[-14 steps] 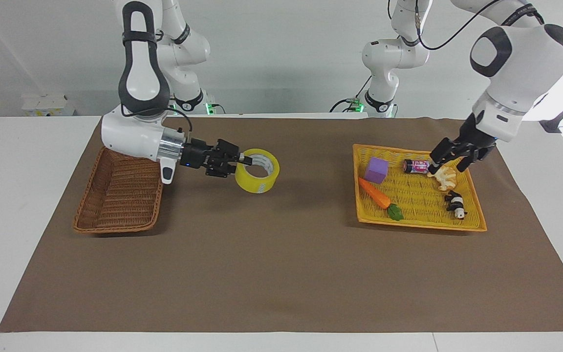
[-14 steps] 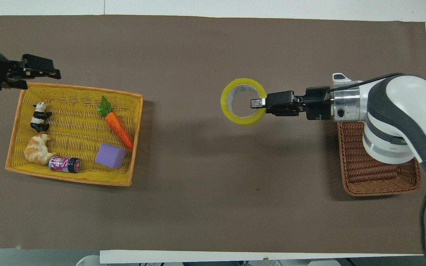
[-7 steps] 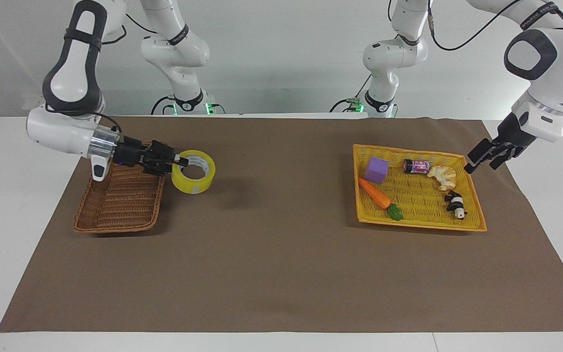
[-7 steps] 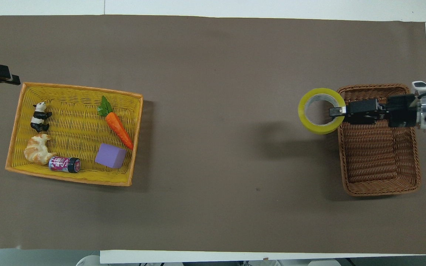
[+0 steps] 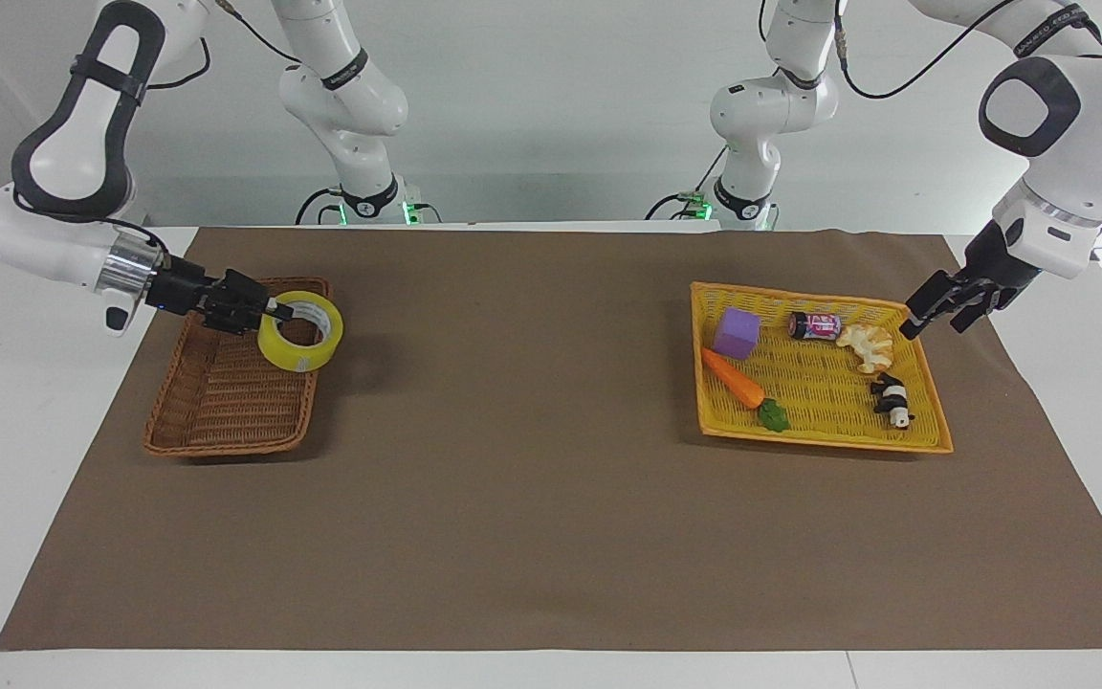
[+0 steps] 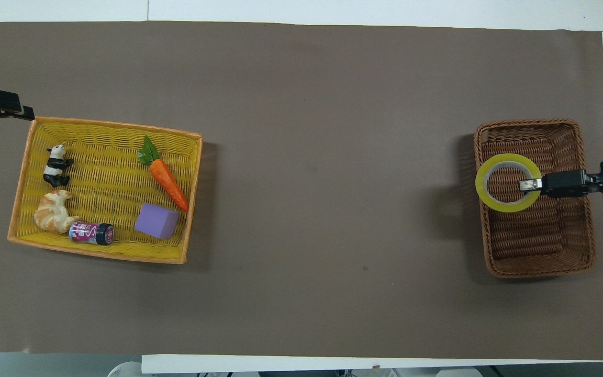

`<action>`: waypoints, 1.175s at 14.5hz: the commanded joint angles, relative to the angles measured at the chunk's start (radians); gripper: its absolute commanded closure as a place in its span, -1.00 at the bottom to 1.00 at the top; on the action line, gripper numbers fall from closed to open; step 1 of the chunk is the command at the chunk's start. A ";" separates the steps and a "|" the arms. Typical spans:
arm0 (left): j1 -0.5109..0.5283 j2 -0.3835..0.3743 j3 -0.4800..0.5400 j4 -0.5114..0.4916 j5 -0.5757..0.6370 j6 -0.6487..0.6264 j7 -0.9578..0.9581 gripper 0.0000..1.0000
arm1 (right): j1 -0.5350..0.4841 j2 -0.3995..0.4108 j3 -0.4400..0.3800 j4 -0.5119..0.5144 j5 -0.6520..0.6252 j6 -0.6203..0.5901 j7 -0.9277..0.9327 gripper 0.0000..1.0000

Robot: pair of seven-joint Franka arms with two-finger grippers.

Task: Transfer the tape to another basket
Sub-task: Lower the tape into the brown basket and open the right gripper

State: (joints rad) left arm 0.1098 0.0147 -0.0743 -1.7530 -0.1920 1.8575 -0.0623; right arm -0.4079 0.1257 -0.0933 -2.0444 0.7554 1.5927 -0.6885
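Note:
My right gripper will release the tape on the middle of the brown wicker basket's bottom (image 6: 524,204).
The tape (image 5: 294,357), a yellow roll with a white core, hangs flat over the brown wicker basket (image 5: 226,445), above the side of it that faces the table's middle. My right gripper (image 5: 274,308) reaches in level from the right arm's end and is shut on the roll's wall, one finger inside the ring. In the overhead view the tape (image 6: 480,183) lies within the outline of the wicker basket (image 6: 537,269). My left gripper (image 5: 932,323) stands open and holds nothing, in the air beside the corner of the yellow mesh basket (image 5: 819,440).
The yellow mesh basket holds a purple cube (image 5: 737,333), a carrot (image 5: 733,378), a small can (image 5: 814,325), a croissant (image 5: 870,346) and a panda figure (image 5: 892,399). A brown mat (image 5: 532,498) covers the table between the two baskets.
My right gripper has carried the tape from over the mat's middle to over the wicker basket. My left gripper has drawn back from over the yellow basket to beside its corner.

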 commanded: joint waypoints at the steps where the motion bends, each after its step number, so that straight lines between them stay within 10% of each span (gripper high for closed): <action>1: -0.007 -0.018 0.002 -0.011 0.055 -0.001 0.012 -1.00 | -0.055 0.064 0.014 0.053 -0.074 -0.034 -0.101 1.00; 14: -0.081 -0.030 -0.010 0.041 0.224 -0.139 0.105 -1.00 | -0.091 0.121 0.014 0.029 -0.152 0.038 -0.226 0.99; 17: -0.079 -0.032 -0.009 0.043 0.227 -0.172 0.131 -1.00 | -0.086 0.121 0.014 0.027 -0.159 0.052 -0.226 0.64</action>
State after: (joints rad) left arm 0.0431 -0.0133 -0.0972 -1.7255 0.0151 1.7272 0.0370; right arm -0.4891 0.2538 -0.0878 -2.0148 0.6126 1.6373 -0.8940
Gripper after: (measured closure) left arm 0.000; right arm 0.463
